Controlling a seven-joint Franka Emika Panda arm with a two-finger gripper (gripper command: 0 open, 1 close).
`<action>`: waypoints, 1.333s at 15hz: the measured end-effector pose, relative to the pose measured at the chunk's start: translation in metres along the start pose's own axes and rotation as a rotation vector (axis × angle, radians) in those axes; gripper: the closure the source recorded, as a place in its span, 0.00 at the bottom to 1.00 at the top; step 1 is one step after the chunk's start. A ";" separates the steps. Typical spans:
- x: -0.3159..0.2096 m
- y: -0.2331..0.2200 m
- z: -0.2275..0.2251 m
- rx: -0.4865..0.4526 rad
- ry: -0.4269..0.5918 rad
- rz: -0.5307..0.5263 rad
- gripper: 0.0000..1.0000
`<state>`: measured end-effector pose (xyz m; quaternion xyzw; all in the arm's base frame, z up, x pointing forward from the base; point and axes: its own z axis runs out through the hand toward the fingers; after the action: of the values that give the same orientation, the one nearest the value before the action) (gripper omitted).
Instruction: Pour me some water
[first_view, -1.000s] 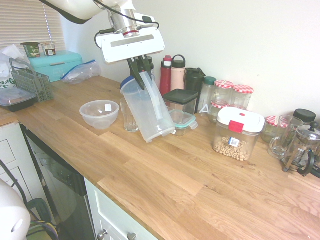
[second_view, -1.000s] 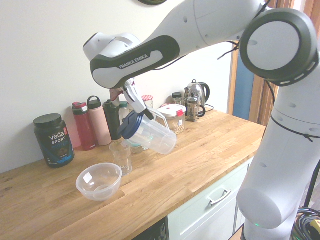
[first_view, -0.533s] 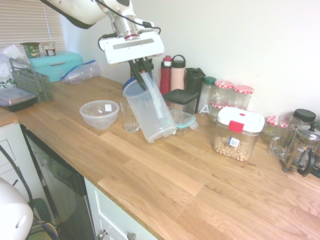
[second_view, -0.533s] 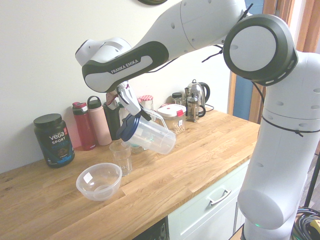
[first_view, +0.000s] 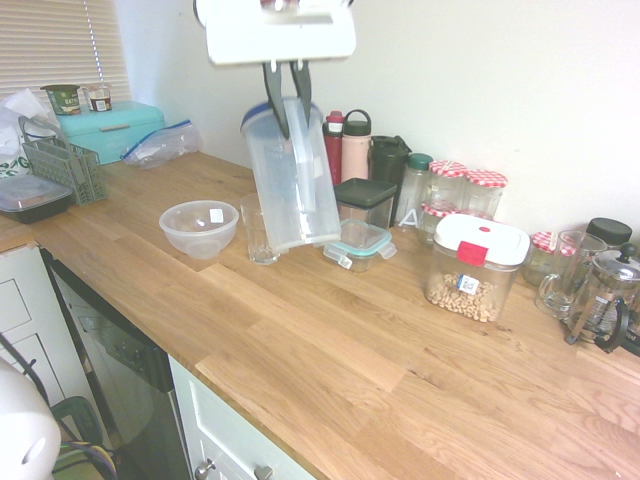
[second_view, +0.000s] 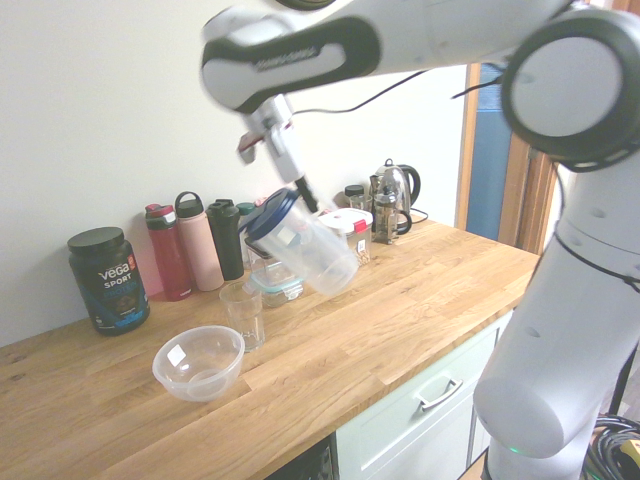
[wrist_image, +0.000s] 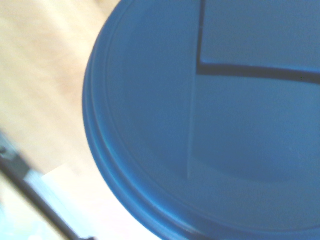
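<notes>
Next, I set the pitcher on the wooden counter (second_view: 378, 283) before the nut box.
The tall translucent pitcher (first_view: 292, 180) with its navy-blue lid (second_view: 270, 214) hangs tilted above the wooden counter (first_view: 330, 340). My gripper (first_view: 287, 98) is shut on its handle near the top. The lid end leans toward an empty drinking glass (first_view: 258, 232) that stands just beside and below it (second_view: 243, 314). I cannot make out the water inside the pitcher. A clear plastic bowl (first_view: 199, 228) sits to the other side of the glass, also seen as bowl (second_view: 198, 362). The blue lid (wrist_image: 210, 125) fills the wrist view.
Bottles (first_view: 343, 145) line the wall behind the pitcher, with lidded food containers (first_view: 362, 200) and a nut box (first_view: 476, 266) beside them. A French press (first_view: 605, 300) stands far right. A black protein tub (second_view: 108, 278) and a kettle (second_view: 392, 200) stand by the wall.
The arm has risen and swung, carrying the pitcher up off the counter. The pitcher now stands closer to upright in the first exterior view.
</notes>
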<state>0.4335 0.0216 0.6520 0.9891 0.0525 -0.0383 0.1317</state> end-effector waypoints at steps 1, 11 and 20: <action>-0.021 0.030 -0.009 0.055 0.019 0.049 1.00; -0.045 0.166 0.130 0.369 0.061 0.583 1.00; -0.055 0.189 0.230 0.419 0.235 1.055 1.00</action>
<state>0.3861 -0.2258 0.4837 0.8842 -0.4419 0.1331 -0.0723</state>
